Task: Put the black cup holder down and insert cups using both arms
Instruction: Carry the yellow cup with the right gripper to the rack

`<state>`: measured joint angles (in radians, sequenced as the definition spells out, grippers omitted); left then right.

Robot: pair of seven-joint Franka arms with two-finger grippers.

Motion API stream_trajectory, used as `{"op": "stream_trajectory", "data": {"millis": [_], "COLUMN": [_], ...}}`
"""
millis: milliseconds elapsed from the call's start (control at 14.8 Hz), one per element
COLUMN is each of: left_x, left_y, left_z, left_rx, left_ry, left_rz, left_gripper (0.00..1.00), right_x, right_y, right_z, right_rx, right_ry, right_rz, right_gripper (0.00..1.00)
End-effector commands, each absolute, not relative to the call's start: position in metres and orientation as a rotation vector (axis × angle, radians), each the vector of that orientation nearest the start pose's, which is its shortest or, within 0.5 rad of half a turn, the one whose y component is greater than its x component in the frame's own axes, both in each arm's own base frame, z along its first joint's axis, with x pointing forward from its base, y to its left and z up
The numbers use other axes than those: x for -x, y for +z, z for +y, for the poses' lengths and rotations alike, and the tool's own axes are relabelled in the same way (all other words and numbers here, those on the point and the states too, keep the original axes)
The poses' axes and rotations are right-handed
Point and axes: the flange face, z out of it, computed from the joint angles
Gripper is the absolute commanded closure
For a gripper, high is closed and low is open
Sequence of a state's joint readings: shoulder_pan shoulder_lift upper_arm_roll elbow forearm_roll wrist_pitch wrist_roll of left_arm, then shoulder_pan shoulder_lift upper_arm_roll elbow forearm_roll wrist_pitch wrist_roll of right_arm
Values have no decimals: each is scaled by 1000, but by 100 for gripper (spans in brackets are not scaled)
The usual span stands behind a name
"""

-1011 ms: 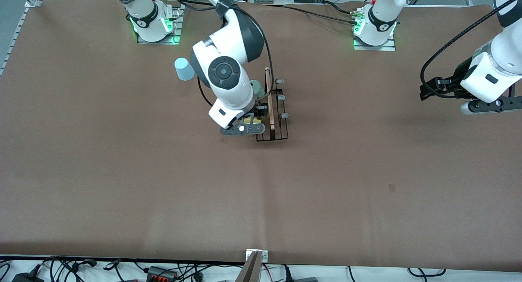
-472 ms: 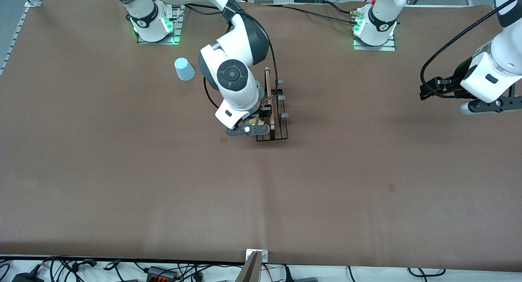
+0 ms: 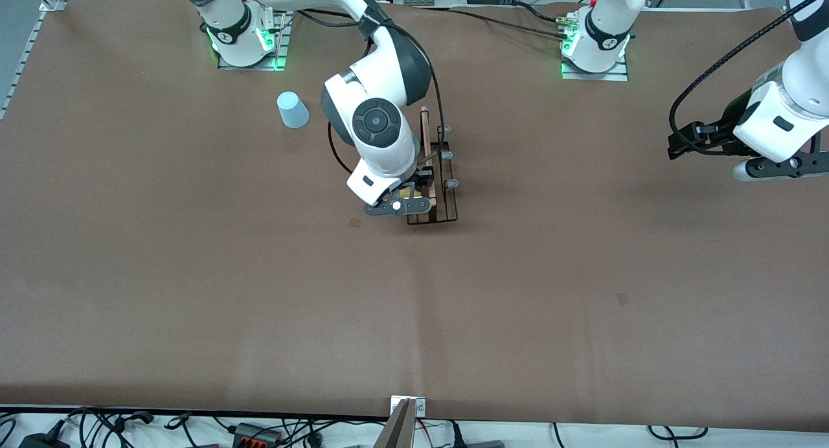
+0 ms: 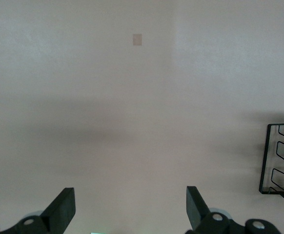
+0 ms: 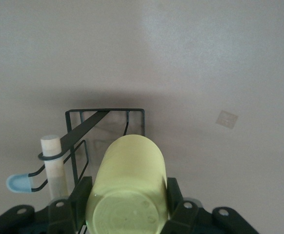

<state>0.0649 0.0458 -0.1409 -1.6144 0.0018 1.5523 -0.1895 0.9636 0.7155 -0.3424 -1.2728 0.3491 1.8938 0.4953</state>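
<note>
Next, I let go of the yellow cup with my right gripper on the black cup holder's tape-mark side point(image 3: 409, 194) point(image 5: 138, 168), near the holder's front-camera end.
The black cup holder point(image 3: 445, 195) stands on the brown table, its wooden rod handle point(image 3: 427, 156) lying along its top. My right gripper point(image 3: 407, 194) is shut on a yellow cup point(image 3: 406, 191), held upside down low over the holder's end nearer the front camera. The right wrist view shows the yellow cup point(image 5: 130, 180) between the fingers point(image 5: 78, 195), above the wire frame point(image 5: 105, 113), beside the rod point(image 5: 51, 161). A light blue cup point(image 3: 293, 109) stands upside down toward the right arm's base. My left gripper point(image 3: 680, 144) waits open over the left arm's end of the table; its fingers point(image 4: 64, 207) hold nothing.
Two small tape marks sit on the table, one point(image 3: 355, 222) just beside the holder and one point(image 3: 622, 298) nearer the front camera. Cables and a metal bracket point(image 3: 407, 406) run along the front edge. The holder's end point(image 4: 278, 161) shows in the left wrist view.
My right arm has carried the yellow cup sideways toward the holder, closer to the wooden rod. The pale grey-green cup by the holder is now covered by that arm. The left arm is still.
</note>
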Motion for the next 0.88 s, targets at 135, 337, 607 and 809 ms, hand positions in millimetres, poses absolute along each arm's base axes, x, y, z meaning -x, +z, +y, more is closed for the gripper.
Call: {"op": "stream_trajectory", "data": {"millis": [135,337,607,809], "left_x": [-563,-564,-564,-564], "left_y": [583,583,583,583], "left_z": [-40,-40,-40,-40], "left_rx": [3119,3119,3119,3120], "left_ry": [151,151,151,149], "left_rz": [-162,-162,-162,-162], "left_gripper": [0,0,0,0], "right_x": [-541,-540,-540,-539], "right_y": [335,330,322,320], "right_z": [498,499,500,502], "right_rx": [3075,3081,3086,3088], "right_ry": [155,159,156,158], "right_rz": [-104,-107,-110,-110], "right_gripper": [72,72,71,6]}}
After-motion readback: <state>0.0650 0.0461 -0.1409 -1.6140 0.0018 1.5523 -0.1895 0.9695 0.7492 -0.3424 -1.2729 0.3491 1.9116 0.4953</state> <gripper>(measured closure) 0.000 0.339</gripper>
